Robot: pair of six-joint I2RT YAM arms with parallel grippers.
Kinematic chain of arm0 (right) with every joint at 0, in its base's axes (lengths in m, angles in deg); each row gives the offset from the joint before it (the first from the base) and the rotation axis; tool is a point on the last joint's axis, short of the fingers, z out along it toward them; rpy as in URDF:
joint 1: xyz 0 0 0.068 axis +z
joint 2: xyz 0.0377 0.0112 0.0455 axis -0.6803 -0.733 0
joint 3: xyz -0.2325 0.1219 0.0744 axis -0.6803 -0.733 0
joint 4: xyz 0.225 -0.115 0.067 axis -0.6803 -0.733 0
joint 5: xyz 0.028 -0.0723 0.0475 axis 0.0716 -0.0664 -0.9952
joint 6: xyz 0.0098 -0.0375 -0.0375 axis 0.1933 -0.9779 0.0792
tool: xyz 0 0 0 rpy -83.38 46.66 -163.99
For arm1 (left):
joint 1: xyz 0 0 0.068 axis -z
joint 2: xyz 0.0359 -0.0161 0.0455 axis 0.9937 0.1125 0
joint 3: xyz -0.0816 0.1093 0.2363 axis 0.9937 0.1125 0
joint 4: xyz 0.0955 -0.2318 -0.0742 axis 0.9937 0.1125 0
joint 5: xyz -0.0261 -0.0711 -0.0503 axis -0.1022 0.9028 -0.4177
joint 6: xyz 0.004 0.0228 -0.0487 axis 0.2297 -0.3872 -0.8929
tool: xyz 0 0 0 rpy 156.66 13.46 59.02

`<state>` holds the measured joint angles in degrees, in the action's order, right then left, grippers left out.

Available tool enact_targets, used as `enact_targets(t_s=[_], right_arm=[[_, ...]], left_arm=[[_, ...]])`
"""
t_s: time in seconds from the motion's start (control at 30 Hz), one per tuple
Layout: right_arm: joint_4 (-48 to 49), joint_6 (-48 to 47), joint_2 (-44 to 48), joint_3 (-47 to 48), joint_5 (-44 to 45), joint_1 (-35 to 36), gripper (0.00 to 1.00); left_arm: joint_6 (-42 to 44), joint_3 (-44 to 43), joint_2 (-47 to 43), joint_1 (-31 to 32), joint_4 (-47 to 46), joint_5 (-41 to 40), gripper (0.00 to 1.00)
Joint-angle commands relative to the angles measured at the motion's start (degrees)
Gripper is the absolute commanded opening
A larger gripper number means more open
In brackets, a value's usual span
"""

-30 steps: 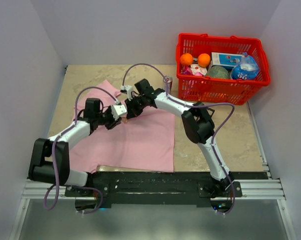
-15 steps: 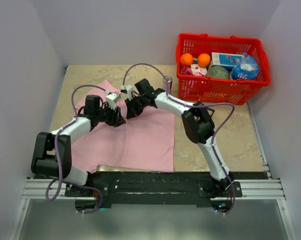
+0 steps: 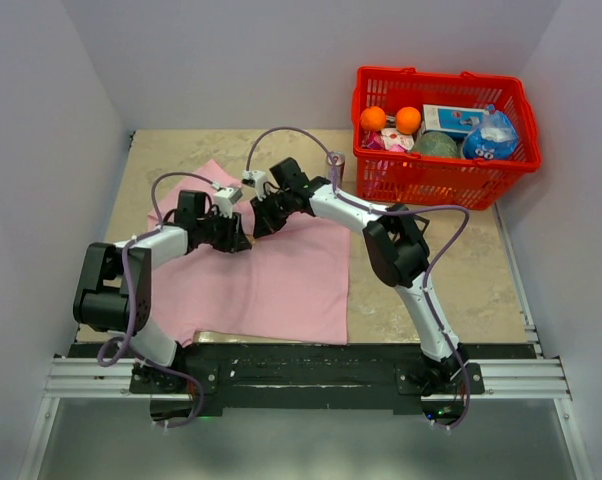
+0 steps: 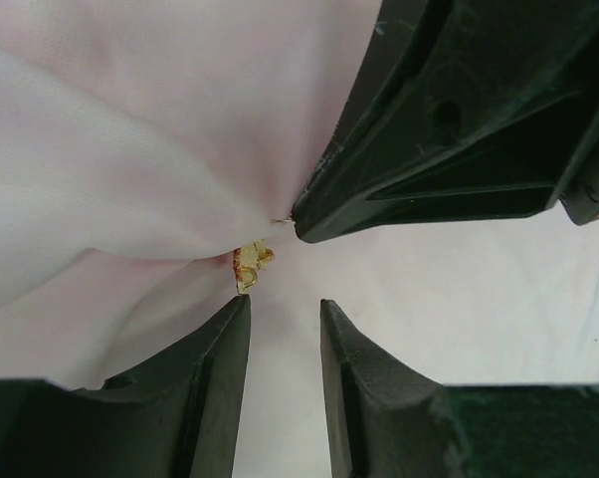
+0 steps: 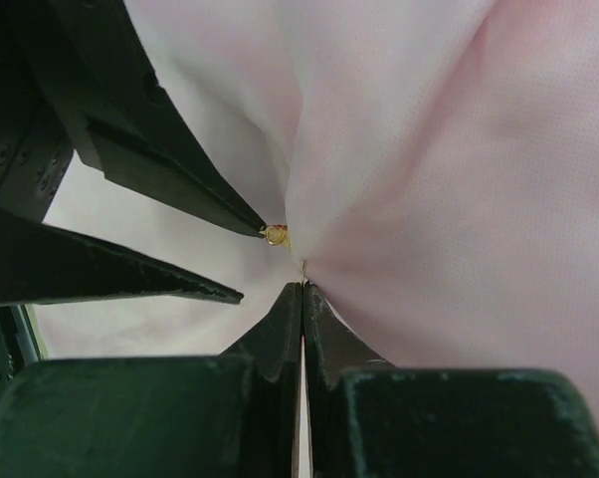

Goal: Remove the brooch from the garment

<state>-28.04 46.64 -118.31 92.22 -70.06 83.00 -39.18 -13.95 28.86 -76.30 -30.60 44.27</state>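
Observation:
The pin's tip is in my right gripper, across the garment's fold from the brooch's golden body, so that gripper should open and take that golden body (image 4: 248,265).
The pink garment (image 3: 281,280) lies spread on the table. My right gripper (image 5: 302,286) is shut on the brooch's thin pin, and folds radiate from the tip (image 4: 298,223). The brooch (image 4: 250,265), a tiny golden piece, hangs on the fabric right beside that pinch and shows in the right wrist view too (image 5: 277,236). My left gripper (image 4: 285,303) is open, and its left fingertip (image 4: 242,302) sits just below the brooch without gripping it. From above, the two grippers meet tip to tip, left (image 3: 239,238) and right (image 3: 256,225).
A red basket (image 3: 443,178) at the far right holds two oranges (image 3: 391,119), a box and other items. A soda can (image 3: 334,165) stands beside the basket, close to the right arm's forearm. Bare tabletop (image 3: 451,280) lies right of the garment.
The left arm's elbow and forearm have swung inward, toward the right, turning the wrist. Its gripper has stayed at the right gripper's tip. The right arm has not moved.

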Motion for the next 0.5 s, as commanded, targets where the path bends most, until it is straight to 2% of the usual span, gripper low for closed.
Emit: enact_targets(t_s=[0.0,0.2,0.37,0.47], right_arm=[[1.49,1.02,1.36,-0.02,-1.45,-0.06,0.0],[1.4,1.02,1.19,0.07,-1.36,-0.15,0.0],[1.31,0.85,1.1,0.24,-1.09,-0.06,0.0],[1.22,0.85,0.92,0.33,-0.92,-0.15,0.0]], left_arm=[[-1.14,-3.18,2.82,-0.04,-2.52,-1.01,0.36],[-2.37,-3.53,4.41,-0.04,-5.68,0.48,0.35],[-2.73,-5.63,5.38,-0.13,-4.37,-5.41,0.37],[-2.11,-5.64,5.47,-0.3,-4.62,-4.19,0.36]])
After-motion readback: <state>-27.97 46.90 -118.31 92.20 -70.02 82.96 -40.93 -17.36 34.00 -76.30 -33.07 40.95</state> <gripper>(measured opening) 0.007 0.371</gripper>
